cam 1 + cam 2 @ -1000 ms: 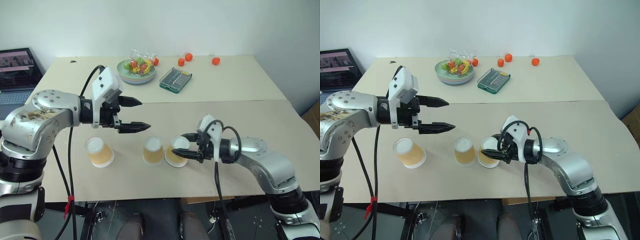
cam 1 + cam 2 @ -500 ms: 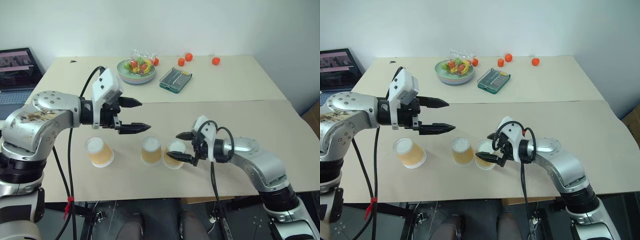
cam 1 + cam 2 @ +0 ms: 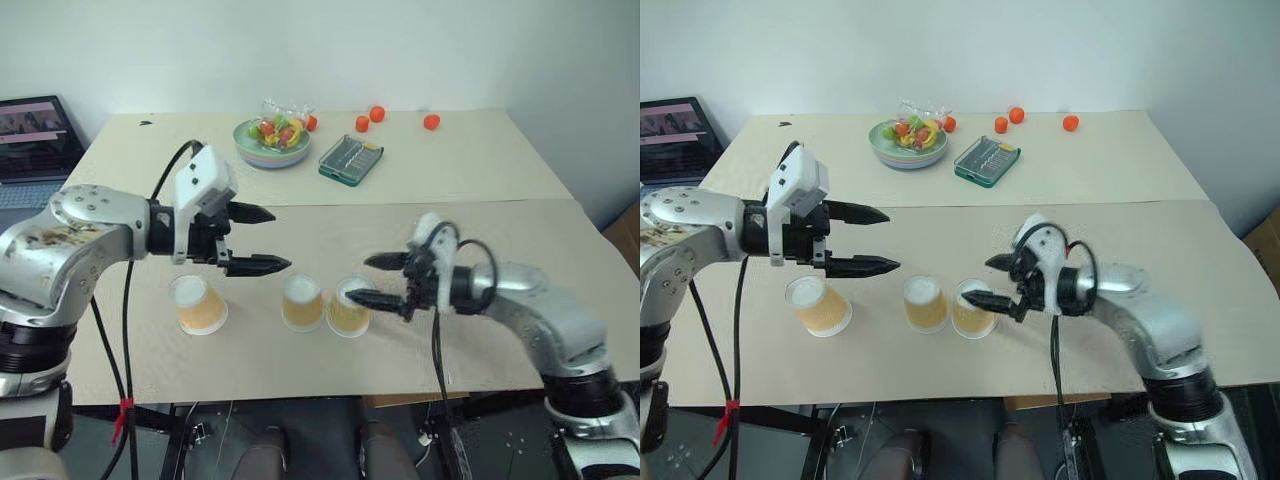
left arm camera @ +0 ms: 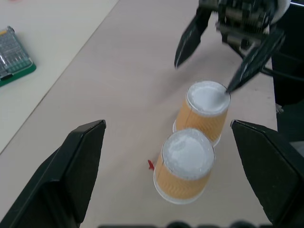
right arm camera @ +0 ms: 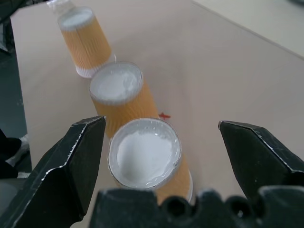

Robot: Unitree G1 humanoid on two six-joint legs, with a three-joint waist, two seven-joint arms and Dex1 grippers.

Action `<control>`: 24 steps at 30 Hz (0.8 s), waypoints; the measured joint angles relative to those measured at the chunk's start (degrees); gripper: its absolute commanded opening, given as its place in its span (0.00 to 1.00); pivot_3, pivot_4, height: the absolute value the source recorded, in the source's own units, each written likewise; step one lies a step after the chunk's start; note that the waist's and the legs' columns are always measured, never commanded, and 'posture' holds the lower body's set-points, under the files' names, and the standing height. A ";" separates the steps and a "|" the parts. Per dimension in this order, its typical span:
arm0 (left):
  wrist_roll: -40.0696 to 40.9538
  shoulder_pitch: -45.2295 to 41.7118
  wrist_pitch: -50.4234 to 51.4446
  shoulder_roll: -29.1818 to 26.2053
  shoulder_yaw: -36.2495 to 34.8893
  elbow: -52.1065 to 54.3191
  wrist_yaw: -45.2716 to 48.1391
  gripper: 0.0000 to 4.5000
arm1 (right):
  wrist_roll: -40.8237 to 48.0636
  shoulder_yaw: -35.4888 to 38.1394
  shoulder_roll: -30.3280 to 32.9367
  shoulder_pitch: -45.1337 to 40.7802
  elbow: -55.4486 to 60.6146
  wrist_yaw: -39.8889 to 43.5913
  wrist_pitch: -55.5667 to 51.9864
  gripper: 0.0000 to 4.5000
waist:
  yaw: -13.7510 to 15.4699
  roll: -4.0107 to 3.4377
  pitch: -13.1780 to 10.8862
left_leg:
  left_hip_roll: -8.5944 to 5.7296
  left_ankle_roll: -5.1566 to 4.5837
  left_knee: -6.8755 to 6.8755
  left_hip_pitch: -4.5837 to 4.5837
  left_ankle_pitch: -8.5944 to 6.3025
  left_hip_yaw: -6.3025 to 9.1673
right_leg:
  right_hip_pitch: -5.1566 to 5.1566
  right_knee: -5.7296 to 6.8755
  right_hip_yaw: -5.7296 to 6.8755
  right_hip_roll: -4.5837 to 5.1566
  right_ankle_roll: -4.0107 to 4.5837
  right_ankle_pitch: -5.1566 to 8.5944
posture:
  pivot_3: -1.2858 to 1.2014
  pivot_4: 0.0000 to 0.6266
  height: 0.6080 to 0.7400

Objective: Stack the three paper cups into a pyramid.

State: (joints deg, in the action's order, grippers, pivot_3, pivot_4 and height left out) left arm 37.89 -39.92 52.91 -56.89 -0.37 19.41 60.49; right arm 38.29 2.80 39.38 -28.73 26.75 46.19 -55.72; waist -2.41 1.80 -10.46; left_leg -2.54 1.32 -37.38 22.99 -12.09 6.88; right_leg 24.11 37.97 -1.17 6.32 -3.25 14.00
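Note:
The other cups already stand close together, so next my left gripper goes to the lone paper cup and closes around that cup's sides point(image 3: 200, 308).
The three paper cups stand upside down in a row near the table's front edge: the left cup point(image 3: 200, 305) alone, the middle cup point(image 3: 302, 303) and the right cup point(image 3: 349, 307) close together. My right gripper point(image 3: 360, 280) hovers open just above the right cup, its fingers point(image 5: 71, 161) on either side of that cup's base point(image 5: 145, 154) and apart from it. My left gripper point(image 3: 280, 240) is open and empty, above the gap between the left and middle cups. No pyramid stands.
At the back of the table are a bowl of fruit point(image 3: 272, 140), a green case point(image 3: 351, 160) and loose orange fruits point(image 3: 377, 114). A laptop point(image 3: 35, 135) sits far left. A seam point(image 3: 480, 202) crosses the table behind the cups.
My right gripper slid the right cup leftward beside the middle cup, then opened, let it go and rose. My left gripper drifted slightly left, still open.

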 measured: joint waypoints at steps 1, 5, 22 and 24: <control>0.05 0.34 -0.02 -0.62 -0.43 0.01 0.31 1.00 | 1.39 0.95 0.65 -0.02 0.57 0.03 -0.88 0.98 | 0.01 0.00 0.00 | 0.00 0.00 0.01 0.00 0.00 0.00 | 0.00 -0.01 0.00 0.00 0.00 0.00 | 0.52 0.24 1.00; 0.21 2.13 -0.14 -3.19 -1.73 0.04 1.22 1.00 | 6.63 3.72 3.72 0.80 1.99 0.99 -4.39 0.98 | -0.01 -0.01 0.00 | 0.02 0.00 0.01 -0.01 0.00 -0.04 | 0.00 0.01 -0.01 0.00 0.00 0.00 | 0.52 0.24 1.00; 0.57 28.76 2.42 -9.98 -30.08 -6.61 4.26 1.00 | 4.85 -0.64 11.64 -4.32 -8.10 12.19 2.72 0.98 | -0.11 -0.03 -0.05 | 0.43 -0.01 0.32 -0.23 -0.01 -0.50 | 0.09 -0.13 -0.23 -0.27 0.25 -0.11 | 0.52 0.24 1.00; 0.55 31.53 2.41 -8.43 -32.20 -6.16 3.30 1.00 | 3.85 -2.01 11.38 -5.37 -9.55 12.74 3.48 0.98 | 0.03 -0.02 -0.05 | 0.44 -0.01 0.32 -0.21 -0.02 -0.50 | 0.11 -0.15 -0.23 -0.28 0.28 -0.12 | 0.52 0.24 1.00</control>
State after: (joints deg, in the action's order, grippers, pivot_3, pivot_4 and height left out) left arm 38.44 -8.39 55.32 -65.32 -32.57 13.25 63.79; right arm 42.14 0.79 50.76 -34.09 17.20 58.93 -52.25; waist -2.39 1.77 -10.51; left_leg -2.10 1.31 -37.06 22.78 -12.10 6.39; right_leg 24.22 37.82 -1.40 6.04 -2.97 13.88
